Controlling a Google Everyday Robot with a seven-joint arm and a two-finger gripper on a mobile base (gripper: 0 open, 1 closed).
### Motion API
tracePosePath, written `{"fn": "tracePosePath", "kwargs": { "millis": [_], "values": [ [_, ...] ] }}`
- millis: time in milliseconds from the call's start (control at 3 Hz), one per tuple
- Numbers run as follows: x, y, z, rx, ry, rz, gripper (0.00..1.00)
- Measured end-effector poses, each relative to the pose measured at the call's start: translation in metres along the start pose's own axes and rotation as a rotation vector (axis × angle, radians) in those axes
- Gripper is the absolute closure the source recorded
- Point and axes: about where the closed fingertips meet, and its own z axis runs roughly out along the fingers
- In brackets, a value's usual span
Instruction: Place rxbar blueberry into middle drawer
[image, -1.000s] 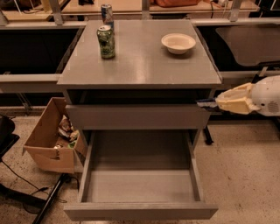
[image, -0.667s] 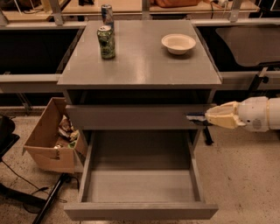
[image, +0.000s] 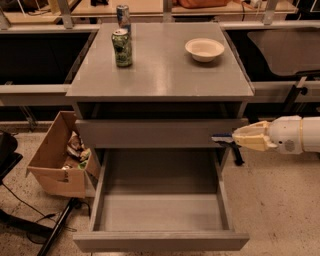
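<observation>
Next, the gripper releases the rxbar blueberry near the centre of the open middle drawer's grey bottom (image: 172, 198).
My gripper (image: 235, 137) reaches in from the right, level with the upper drawer front's right end and above the right rim of the open drawer. It is shut on the rxbar blueberry (image: 221, 138), a thin dark blue bar that sticks out leftward from the fingertips. The middle drawer (image: 160, 241) is pulled out wide below the closed grey drawer front (image: 150, 132). Its grey floor holds nothing.
On the cabinet top (image: 165, 75) stand a green can (image: 122, 47), a second can (image: 123, 14) behind it, and a white bowl (image: 204, 49). An open cardboard box (image: 57, 155) with items sits on the floor at the left. Dark cables lie at the lower left.
My gripper has moved down, carrying the bar. The drawer and the things on top have not moved.
</observation>
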Motion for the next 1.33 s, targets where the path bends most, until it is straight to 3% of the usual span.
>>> {"fn": "tracePosePath", "kwargs": {
  "millis": [333, 667, 1000, 1333],
  "values": [
    [0.018, 0.012, 0.022, -0.025, 0.022, 0.028, 1.0],
    [0.088, 0.047, 0.084, -0.102, 0.039, 0.077, 1.0],
    [0.142, 0.074, 0.148, -0.171, 0.053, 0.077, 1.0],
    [0.171, 0.082, 0.202, -0.208, 0.049, 0.062, 1.0]
  ]
}}
